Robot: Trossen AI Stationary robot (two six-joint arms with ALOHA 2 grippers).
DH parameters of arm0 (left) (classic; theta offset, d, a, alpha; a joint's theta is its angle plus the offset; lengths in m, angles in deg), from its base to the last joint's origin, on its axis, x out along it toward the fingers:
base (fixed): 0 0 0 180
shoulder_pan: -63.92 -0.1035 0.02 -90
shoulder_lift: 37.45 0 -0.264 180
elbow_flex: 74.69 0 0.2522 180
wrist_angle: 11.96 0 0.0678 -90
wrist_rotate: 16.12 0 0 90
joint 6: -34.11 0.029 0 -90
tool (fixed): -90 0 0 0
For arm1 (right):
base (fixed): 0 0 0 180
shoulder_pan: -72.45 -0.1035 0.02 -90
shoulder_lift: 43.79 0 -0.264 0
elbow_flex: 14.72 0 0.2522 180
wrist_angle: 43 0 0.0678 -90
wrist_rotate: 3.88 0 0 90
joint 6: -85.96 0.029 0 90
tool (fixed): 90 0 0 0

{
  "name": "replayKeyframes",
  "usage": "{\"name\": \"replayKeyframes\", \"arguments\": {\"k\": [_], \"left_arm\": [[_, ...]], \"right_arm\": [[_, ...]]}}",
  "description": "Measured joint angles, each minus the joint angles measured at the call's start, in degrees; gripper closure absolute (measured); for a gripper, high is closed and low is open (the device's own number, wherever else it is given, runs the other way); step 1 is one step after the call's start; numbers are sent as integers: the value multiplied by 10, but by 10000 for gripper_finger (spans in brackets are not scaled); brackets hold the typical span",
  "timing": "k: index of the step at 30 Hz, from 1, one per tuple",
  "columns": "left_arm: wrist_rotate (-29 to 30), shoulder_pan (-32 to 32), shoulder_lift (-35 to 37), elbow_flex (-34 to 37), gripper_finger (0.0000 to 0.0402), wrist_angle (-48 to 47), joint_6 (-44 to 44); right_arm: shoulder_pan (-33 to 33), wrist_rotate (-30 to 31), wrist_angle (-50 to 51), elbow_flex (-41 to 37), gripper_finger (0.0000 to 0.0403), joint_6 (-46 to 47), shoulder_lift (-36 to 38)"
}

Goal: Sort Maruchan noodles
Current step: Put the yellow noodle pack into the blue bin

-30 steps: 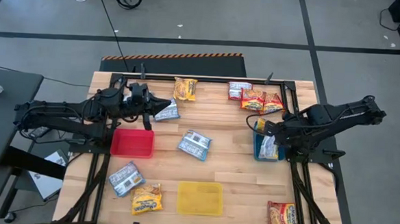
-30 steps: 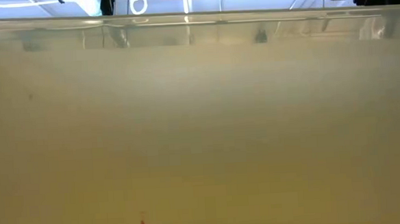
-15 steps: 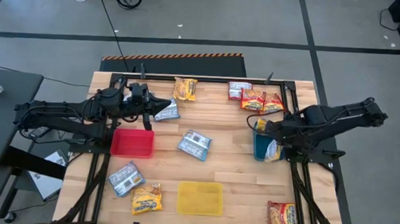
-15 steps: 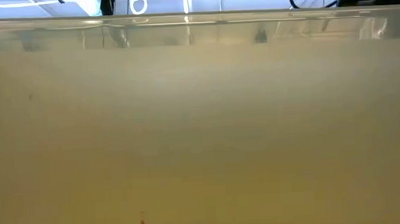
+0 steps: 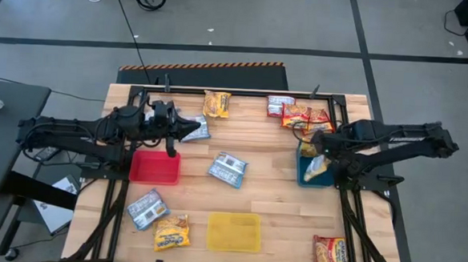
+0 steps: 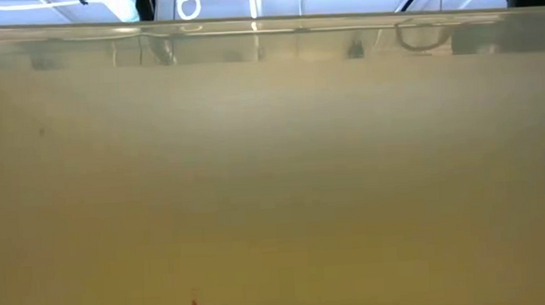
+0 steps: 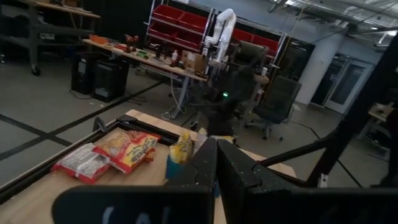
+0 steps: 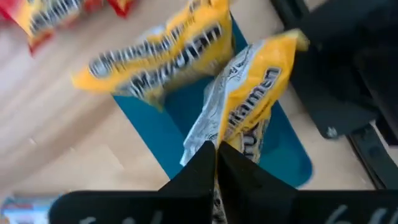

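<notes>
The yellow packet's end overhangs the blue tray's edge; I should open my right gripper, turn, and regrip to settle it inside the blue tray [image 8: 185, 107].
Noodle packets lie scattered on the wooden table: a blue-and-white one [image 5: 228, 169] in the middle, red ones [image 5: 307, 117] at the far right, a yellow one [image 5: 217, 104] at the far edge. My right gripper [image 8: 216, 154] points down over the blue tray [image 5: 301, 176] and is shut on a yellow packet [image 8: 252, 102]. A second yellow packet [image 8: 155, 56] rests on the tray's far end. My left gripper [image 5: 192, 129] stays shut and level above the table, over a blue-and-white packet [image 5: 203, 130], with nothing between its fingers. My right gripper pinches the yellow packet by its silvery end seam [image 8: 200, 135] between its two fingertips, coming from above and pointing down. The packet hangs below the fingers over the blue tray; whether its lower end rests on the tray I cannot tell.
A red tray [image 5: 154, 167] stands below my left gripper and a yellow tray [image 5: 233, 231] at the near edge. More packets lie near left [image 5: 147, 208], [image 5: 171, 232] and near right [image 5: 332, 255]. The low view is filled by a yellowish surface [image 6: 273, 171].
My right gripper has gone down toward the blue tray with the yellow packet, and its fingers have moved a little toward the table's far edge. The packet has turned about, its yellow face now showing from above.
</notes>
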Motion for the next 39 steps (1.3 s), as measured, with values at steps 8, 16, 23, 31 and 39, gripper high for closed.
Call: {"name": "replayKeyframes", "arguments": {"k": [8,16,23,31,39], "left_arm": [[0,25,0,0,388,0,-4],[0,73,0,0,388,1,-30],[108,101,0,0,388,34,-29],[228,101,0,0,388,34,-24],[232,104,0,0,388,12,-59]], "right_arm": [[56,60,-16,0,327,-114,0],[80,-13,-41,44,270,-779,-18],[61,-139,-41,59,222,-1319,-114],[48,-82,-70,59,125,-1618,-219],[48,-89,-102,38,91,-1711,-254]]}}
